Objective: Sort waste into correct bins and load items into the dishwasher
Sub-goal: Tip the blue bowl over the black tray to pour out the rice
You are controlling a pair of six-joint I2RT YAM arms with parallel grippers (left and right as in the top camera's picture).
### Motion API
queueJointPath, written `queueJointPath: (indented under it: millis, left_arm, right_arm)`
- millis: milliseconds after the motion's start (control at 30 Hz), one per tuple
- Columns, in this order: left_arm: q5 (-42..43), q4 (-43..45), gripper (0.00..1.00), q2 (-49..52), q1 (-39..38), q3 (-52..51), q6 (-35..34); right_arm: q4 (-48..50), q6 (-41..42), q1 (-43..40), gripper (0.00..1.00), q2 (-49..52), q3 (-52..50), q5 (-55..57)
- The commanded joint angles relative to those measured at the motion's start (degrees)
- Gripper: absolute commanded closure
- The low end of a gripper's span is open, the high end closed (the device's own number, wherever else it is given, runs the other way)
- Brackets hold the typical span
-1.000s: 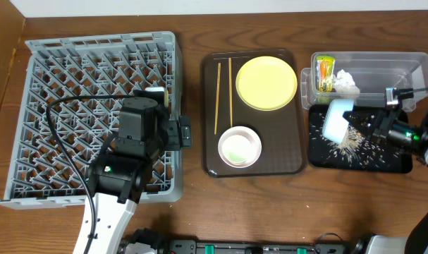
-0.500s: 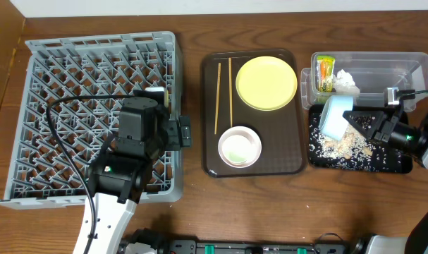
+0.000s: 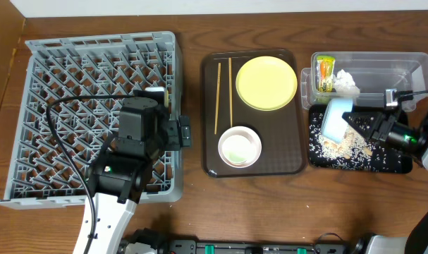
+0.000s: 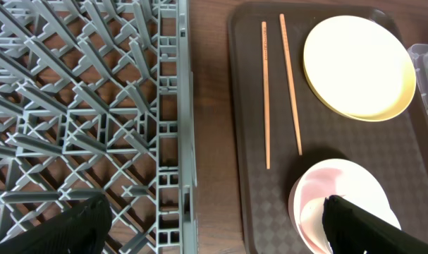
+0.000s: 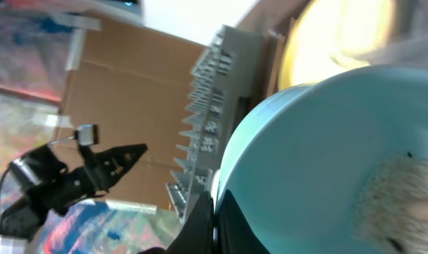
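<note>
My right gripper needs to set the light blue bowl on the serving tray [image 3: 283, 142] beside the pink bowl.
My right gripper [image 3: 360, 125] is shut on the rim of the light blue bowl [image 3: 335, 118] and holds it tipped on its side over the black tray [image 3: 397, 162]. Rice grains and beige crumbs [image 3: 344, 144] lie scattered on that tray. In the right wrist view the bowl [image 5: 326, 155] fills the lower right of the frame and my gripper [image 5: 215, 212] pinches its rim. The clear tub [image 3: 397, 70] holds the wrapper [image 3: 325, 73] and the tissue [image 3: 346, 82]. My left gripper [image 4: 214, 233] is open and empty above the grey rack's [image 3: 58, 85] right edge, near the pink bowl [image 4: 340, 204].
The dark brown serving tray [image 3: 284, 162] in the middle carries the two chopsticks [image 3: 223, 92], the yellow plate [image 3: 266, 83] and the pink bowl [image 3: 239, 147]. The rack below my left arm is empty.
Rice and crumbs have fallen out of the tipped blue bowl and settled on the black tray. The bowl has shifted slightly up. The left arm has not moved.
</note>
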Motion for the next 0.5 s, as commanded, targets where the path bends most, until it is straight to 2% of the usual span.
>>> queueJointPath:
  millis: [0, 100, 133, 167, 200, 233, 333, 367, 467]
  left_arm:
    - [-0.1, 0.0, 0.04, 0.1, -0.1, 1.0, 0.8]
    - [-0.1, 0.0, 0.04, 0.1, -0.1, 1.0, 0.8]
    - [-0.1, 0.0, 0.04, 0.1, -0.1, 1.0, 0.8]
    - [-0.1, 0.0, 0.04, 0.1, -0.1, 1.0, 0.8]
    - [-0.1, 0.0, 0.04, 0.1, -0.1, 1.0, 0.8]
    - [-0.1, 0.0, 0.04, 0.1, -0.1, 1.0, 0.8]
    - [-0.1, 0.0, 0.04, 0.1, -0.1, 1.0, 0.8]
    - [-0.1, 0.0, 0.04, 0.1, -0.1, 1.0, 0.8]
    - [-0.1, 0.0, 0.04, 0.1, -0.1, 1.0, 0.8]
  right_arm:
    - [0.9, 0.6, -0.4, 0.99, -0.8, -0.2, -4.2]
    - [-1.8, 6.7, -0.4, 0.99, -0.8, -0.2, 7.2]
    - [-1.7, 5.7, -0.4, 0.99, -0.8, -0.2, 6.3]
    - [-0.4, 0.0, -0.2, 0.99, -0.8, -0.2, -1.2]
    - [0.3, -2.3, 0.0, 0.99, -0.8, -0.2, -5.5]
    - [0.8, -2.2, 0.1, 0.99, -0.8, -0.2, -6.4]
    - [-0.9, 9.5, 0.0, 0.99, -0.8, -0.2, 8.2]
    - [-1.6, 10.4, 0.1, 0.99, -0.8, -0.2, 9.9]
    - [1.0, 0.0, 0.1, 0.99, -0.8, -0.2, -2.5]
